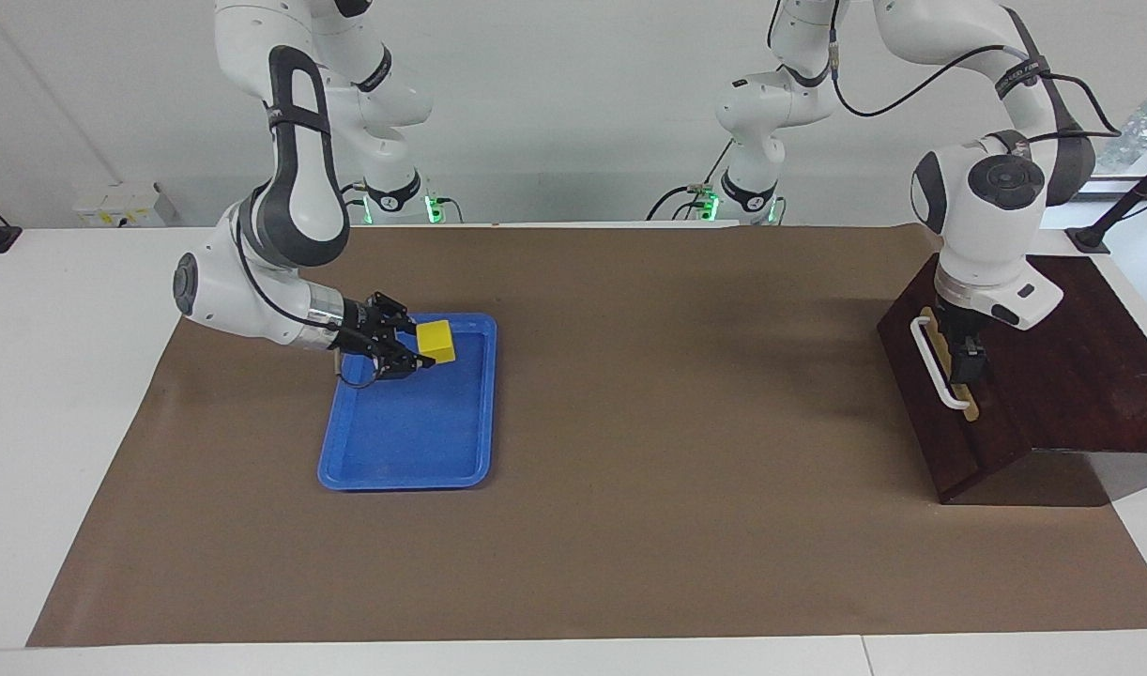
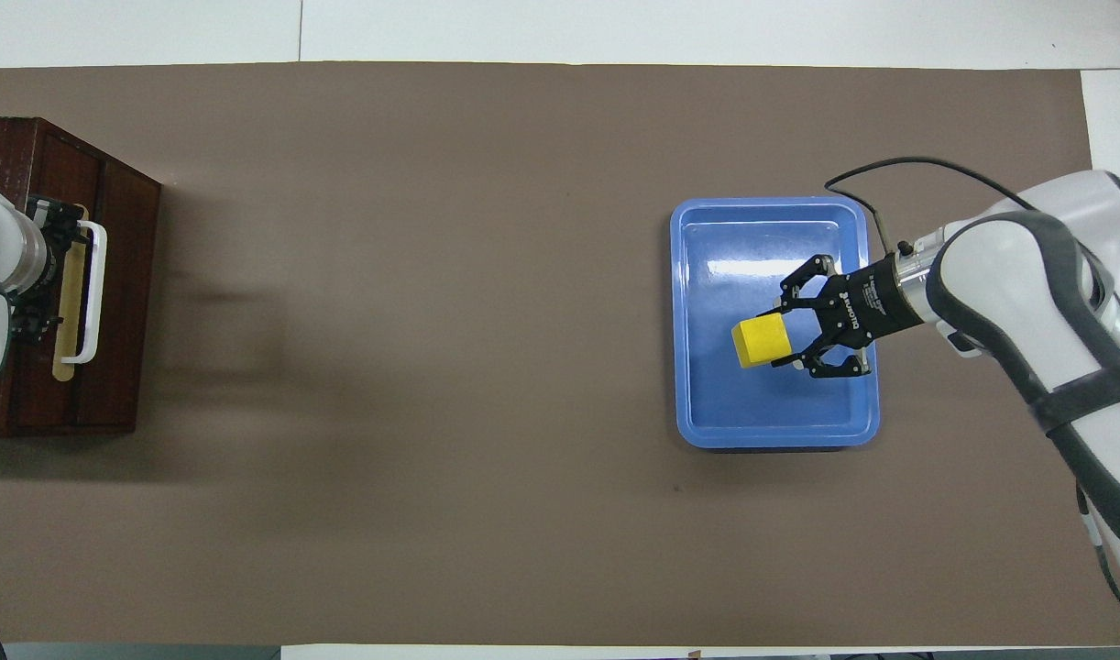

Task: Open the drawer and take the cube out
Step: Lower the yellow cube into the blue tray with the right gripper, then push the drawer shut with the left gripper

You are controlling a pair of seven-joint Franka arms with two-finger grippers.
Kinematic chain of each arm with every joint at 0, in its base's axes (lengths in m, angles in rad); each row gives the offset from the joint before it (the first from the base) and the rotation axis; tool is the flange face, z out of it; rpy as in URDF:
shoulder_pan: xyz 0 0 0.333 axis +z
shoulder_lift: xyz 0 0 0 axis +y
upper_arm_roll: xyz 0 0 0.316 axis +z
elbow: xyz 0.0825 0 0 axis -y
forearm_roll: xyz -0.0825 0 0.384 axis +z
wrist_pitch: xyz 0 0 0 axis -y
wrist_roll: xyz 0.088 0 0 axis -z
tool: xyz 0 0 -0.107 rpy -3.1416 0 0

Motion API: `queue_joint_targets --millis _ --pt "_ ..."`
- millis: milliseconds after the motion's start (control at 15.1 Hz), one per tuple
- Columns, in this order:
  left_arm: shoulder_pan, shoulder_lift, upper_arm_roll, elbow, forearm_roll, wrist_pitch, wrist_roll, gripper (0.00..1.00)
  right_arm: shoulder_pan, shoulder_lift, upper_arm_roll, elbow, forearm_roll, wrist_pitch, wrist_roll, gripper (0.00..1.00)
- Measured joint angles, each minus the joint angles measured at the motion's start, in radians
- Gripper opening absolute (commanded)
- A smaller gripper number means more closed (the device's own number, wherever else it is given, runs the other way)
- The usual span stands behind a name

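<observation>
My right gripper is going to put the yellow cube down in the blue tray (image 2: pixel 727 376), near the tray's rim that faces the wooden box.
The dark brown wooden box's drawer (image 1: pixel 991 437) is shut at the left arm's end of the table, its front flush with the box. My left gripper (image 1: pixel 966 364) is at the drawer's white bar handle (image 1: pixel 937 361). It also shows in the overhead view (image 2: pixel 42 275), by the handle (image 2: pixel 94 293). My right gripper (image 1: pixel 421 347) is shut on the small yellow cube (image 1: pixel 435 341) and holds it low over the blue tray (image 1: pixel 405 481). In the overhead view, the cube (image 2: pixel 762 341) sits between the fingertips of the right gripper (image 2: pixel 780 339), over the half of the tray (image 2: pixel 771 438) nearer the robots.
A brown mat (image 1: pixel 649 422) covers the table between the tray and the wooden box (image 1: pixel 1080 357). White table shows around the mat's edges.
</observation>
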Motion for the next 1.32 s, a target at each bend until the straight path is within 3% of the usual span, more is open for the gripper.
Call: queue_joint_targets --millis 264,660,925,1321 --pt "-0.003 0.002 -0.008 0.037 -0.033 -0.045 0.020 1.00 0.000 -0.032 0.003 -0.105 0.000 0.079 -0.022 0.00" --pt "-0.097 -0.008 -0.035 0.280 -0.301 -0.235 0.100 1.00 0.002 -0.034 0.010 -0.143 0.026 0.137 -0.022 0.00" --pt "-0.163 -0.012 -0.046 0.400 -0.358 -0.440 0.395 1.00 0.020 -0.033 0.016 -0.176 0.077 0.197 -0.022 0.00" --pt "-0.185 -0.011 -0.045 0.496 -0.404 -0.600 0.879 1.00 0.054 -0.032 0.018 -0.183 0.103 0.235 -0.021 0.00"
